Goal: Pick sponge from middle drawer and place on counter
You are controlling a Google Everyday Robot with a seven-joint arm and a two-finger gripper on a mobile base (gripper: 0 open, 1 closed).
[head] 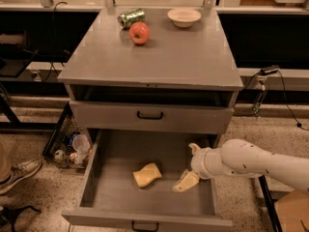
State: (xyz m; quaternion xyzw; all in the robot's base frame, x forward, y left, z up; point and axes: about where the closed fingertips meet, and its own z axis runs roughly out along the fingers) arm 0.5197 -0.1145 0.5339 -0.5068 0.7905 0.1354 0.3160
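I go to the pale yellow sponge next with my gripper and take hold of the sponge's end (156, 173) nearest the white arm.
The pale yellow sponge (147, 174) lies on the grey floor of the open middle drawer (116, 197), left of centre. My gripper (189, 166) is inside the drawer at its right side, a short way right of the sponge and not touching it. Its two cream fingers are spread apart, one pointing up (193, 148) and one down-left (185, 181), with nothing between them. The white arm comes in from the right. The counter (178, 57) is the flat grey top of the cabinet above.
On the counter stand a red apple (139, 33), a green can on its side (131, 18) and a cream bowl (184, 17). A shallower drawer with a black handle (149, 115) is shut above the open one. Clutter and a shoe lie on the floor to the left.
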